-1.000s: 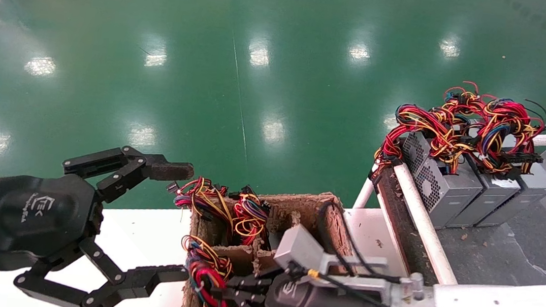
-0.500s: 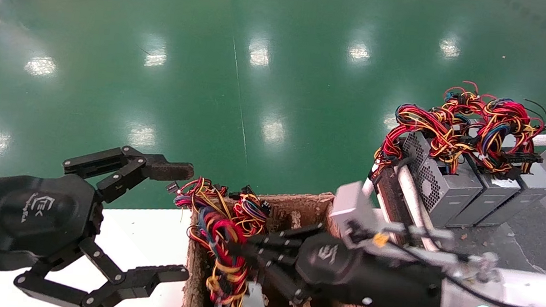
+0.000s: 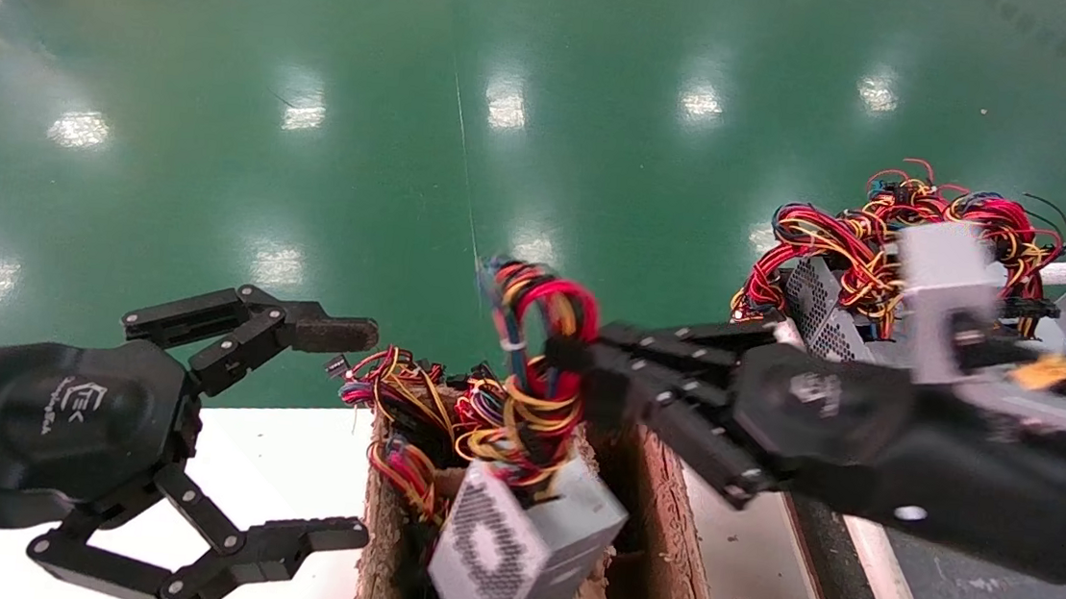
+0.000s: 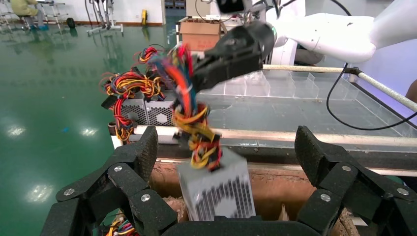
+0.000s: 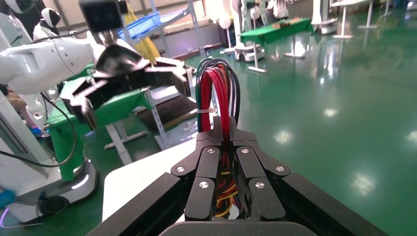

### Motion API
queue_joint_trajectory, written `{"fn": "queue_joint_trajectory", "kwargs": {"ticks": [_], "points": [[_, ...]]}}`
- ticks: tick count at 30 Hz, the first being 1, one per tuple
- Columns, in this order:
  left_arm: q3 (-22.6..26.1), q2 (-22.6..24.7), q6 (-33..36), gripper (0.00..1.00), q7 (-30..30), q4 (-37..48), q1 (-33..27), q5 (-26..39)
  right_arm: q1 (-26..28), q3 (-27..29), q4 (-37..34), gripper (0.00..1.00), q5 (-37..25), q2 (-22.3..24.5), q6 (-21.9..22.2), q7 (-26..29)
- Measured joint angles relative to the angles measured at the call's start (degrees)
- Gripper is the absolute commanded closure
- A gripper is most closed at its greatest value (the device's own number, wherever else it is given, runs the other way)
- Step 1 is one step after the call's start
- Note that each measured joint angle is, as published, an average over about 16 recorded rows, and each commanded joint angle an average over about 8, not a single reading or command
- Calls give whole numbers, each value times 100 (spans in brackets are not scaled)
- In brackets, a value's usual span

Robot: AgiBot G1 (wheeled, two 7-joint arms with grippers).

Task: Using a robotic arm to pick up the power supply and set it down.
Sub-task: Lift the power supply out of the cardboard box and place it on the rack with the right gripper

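The right gripper releases the silver-grey power supply next, behind the white rail, at the near end of the row (image 3: 915, 455). The power supply still dangles over the cardboard crate.
A silver-grey power supply (image 3: 521, 545) with a perforated face hangs tilted above the brown cardboard crate (image 3: 661, 484). My right gripper (image 3: 575, 366) is shut on its bundle of red, yellow and blue wires (image 3: 537, 367), well above the box. The right wrist view shows those wires (image 5: 216, 98) pinched between the black fingers (image 5: 209, 147). In the left wrist view the power supply (image 4: 216, 189) dangles from its wires over the crate. My left gripper (image 3: 338, 432) stays open at the left, beside the crate, holding nothing.
Three more power supplies (image 3: 821, 315) with wire bundles sit in a row on the dark shelf at right, behind a white rail (image 3: 884, 586). Other wire bundles (image 3: 400, 389) stick out of the crate. A white tabletop (image 3: 287, 461) lies at left; green floor lies beyond.
My right gripper has risen and swung right, pulling the power supply up out of the crate by its wires. The left arm has not moved.
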Motion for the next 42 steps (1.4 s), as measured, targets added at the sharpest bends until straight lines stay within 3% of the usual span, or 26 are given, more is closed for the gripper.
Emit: {"fn": "queue_joint_trajectory", "kwargs": {"ticks": [12, 28, 42], "points": [[0, 0, 0, 0, 0, 0, 0, 0, -152, 717, -51, 100, 479, 949, -59, -272], [1, 0, 0, 0, 0, 0, 0, -1, -1200, 1656, -249, 100, 486, 2337, 627, -809], [1, 0, 0, 0, 1, 0, 0, -1, -2118, 2106, -520, 100, 343, 2777, 1170, -1150]]}}
